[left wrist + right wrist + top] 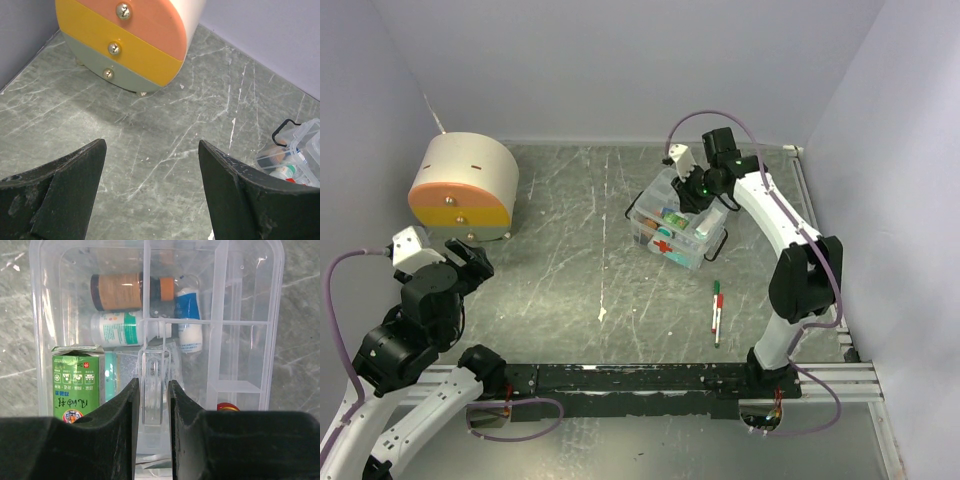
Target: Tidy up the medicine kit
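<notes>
I should release the divider tray, with the green carton in it, from my right gripper inside the clear medicine kit box (676, 213) (148, 383), above the bottles.
The clear plastic medicine kit box (650, 222) stands at the table's back right. My right gripper (698, 190) is over it, shut on the upright clear handle (152, 390) of the box's divider tray (235, 325). Under the tray I see a brown bottle (122, 291), a white and green bottle (120, 327) and a white and blue tube (189, 315), and in the tray a green carton (77, 385) and a red cap (227, 406). My left gripper (470, 262) is open and empty at the near left, above bare table (152, 150). The kit shows at the left wrist view's right edge (295, 155).
A rounded three-drawer cabinet (465, 187) (135, 35) in peach, yellow and grey-green stands at the back left, its knobs facing my left gripper. Two pens (717, 312) lie on the table in front of the kit. Walls close in the back and both sides.
</notes>
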